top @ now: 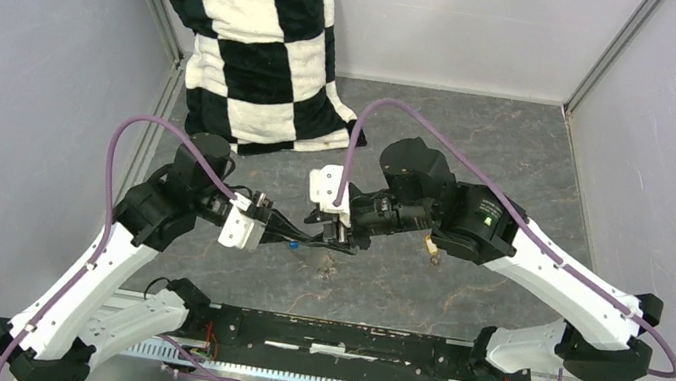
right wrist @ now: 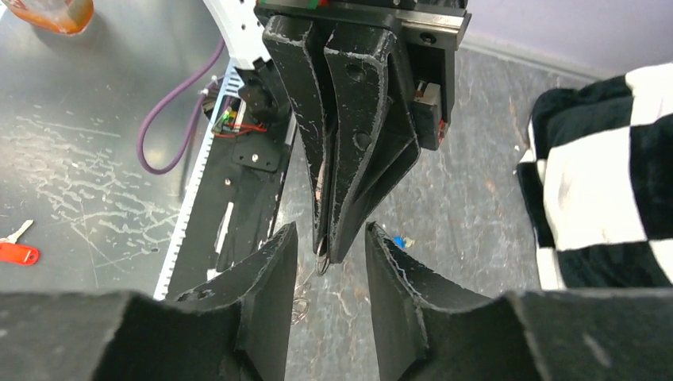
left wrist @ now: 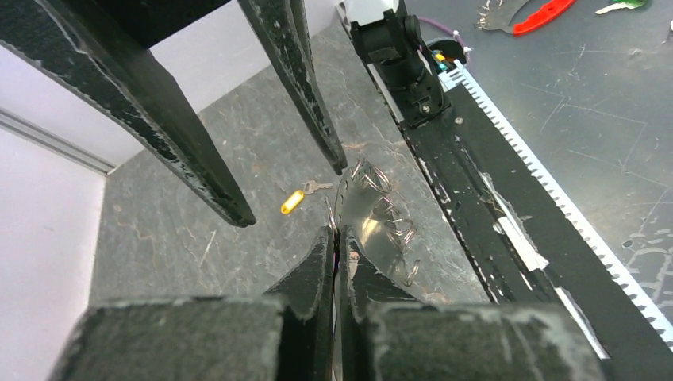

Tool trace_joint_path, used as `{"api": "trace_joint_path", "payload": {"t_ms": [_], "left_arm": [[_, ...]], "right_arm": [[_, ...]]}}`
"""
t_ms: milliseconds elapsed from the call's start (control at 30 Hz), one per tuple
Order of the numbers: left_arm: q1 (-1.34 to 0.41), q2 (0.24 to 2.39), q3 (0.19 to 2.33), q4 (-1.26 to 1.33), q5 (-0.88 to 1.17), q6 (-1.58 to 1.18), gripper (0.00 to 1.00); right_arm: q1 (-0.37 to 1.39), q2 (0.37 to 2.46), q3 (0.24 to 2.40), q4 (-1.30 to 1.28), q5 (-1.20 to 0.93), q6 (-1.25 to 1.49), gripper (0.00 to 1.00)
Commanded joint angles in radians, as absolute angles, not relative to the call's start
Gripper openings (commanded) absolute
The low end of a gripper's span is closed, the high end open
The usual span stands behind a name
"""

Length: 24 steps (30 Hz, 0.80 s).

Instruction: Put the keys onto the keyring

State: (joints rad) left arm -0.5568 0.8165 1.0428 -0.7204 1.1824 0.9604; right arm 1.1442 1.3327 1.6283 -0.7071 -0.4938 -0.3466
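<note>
Just a small loop of the keyring sticks out past the left gripper's fingers, so the robot's right gripper should hold that loop while the left gripper opens and takes hold again of the keyring's plate (left wrist: 374, 230).
My left gripper (top: 314, 241) (left wrist: 336, 234) is shut on the thin silver wire of the keyring (left wrist: 394, 218), high over the table's middle. A small loop of the keyring (right wrist: 321, 262) pokes out under the left fingertips, and other wire lies on the slate (top: 327, 270). Facing it, my right gripper (top: 339, 239) (right wrist: 329, 234) is open, one finger on each side of the left fingertips without touching them. The yellow-headed key (top: 428, 249) (left wrist: 292, 202) lies on the table beyond the right fingers. The blue key head (top: 291, 241) (right wrist: 405, 240) shows beside the left fingers, apparently on the table.
A black-and-white checkered cloth (top: 256, 37) (right wrist: 603, 175) hangs at the back left. A black rail (top: 342, 338) runs along the near edge between the arm bases. Beyond that edge, off the slate, lie a red-handled key (right wrist: 17, 252) and other loose items (left wrist: 544, 14).
</note>
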Motion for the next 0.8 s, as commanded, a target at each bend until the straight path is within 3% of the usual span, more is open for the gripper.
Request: {"api": "trace_joint_path", "payload": {"t_ms": [0, 333, 500, 700, 733, 767], "left_arm": [[-0.557, 0.814, 1.079, -0.749, 1.163, 0.908, 0.02], [-0.557, 0.804, 1.074, -0.75, 1.155, 0.901, 0.02], [-0.557, 0.802, 1.072, -0.75, 1.16, 0.905, 0.02], [-0.557, 0.801, 1.069, -0.75, 1.156, 0.918, 0.03], [-0.557, 0.802, 1.069, -0.75, 1.15, 0.92, 0.12], [-0.557, 0.803, 1.07, -0.751, 1.141, 0.918, 0.28]], "right_arm": [[1.172, 1.381, 1.711, -0.833, -0.409, -0.359, 0.42], [1.201, 1.411, 1.729, -0.865, -0.314, -0.36, 0.36], [1.207, 1.397, 1.709, -0.821, -0.283, -0.354, 0.25], [1.211, 1.384, 1.667, -0.756, -0.261, -0.345, 0.01], [1.211, 1.373, 1.641, -0.724, -0.242, -0.339, 0.01], [1.211, 1.355, 1.611, -0.689, -0.223, -0.332, 0.01]]}}
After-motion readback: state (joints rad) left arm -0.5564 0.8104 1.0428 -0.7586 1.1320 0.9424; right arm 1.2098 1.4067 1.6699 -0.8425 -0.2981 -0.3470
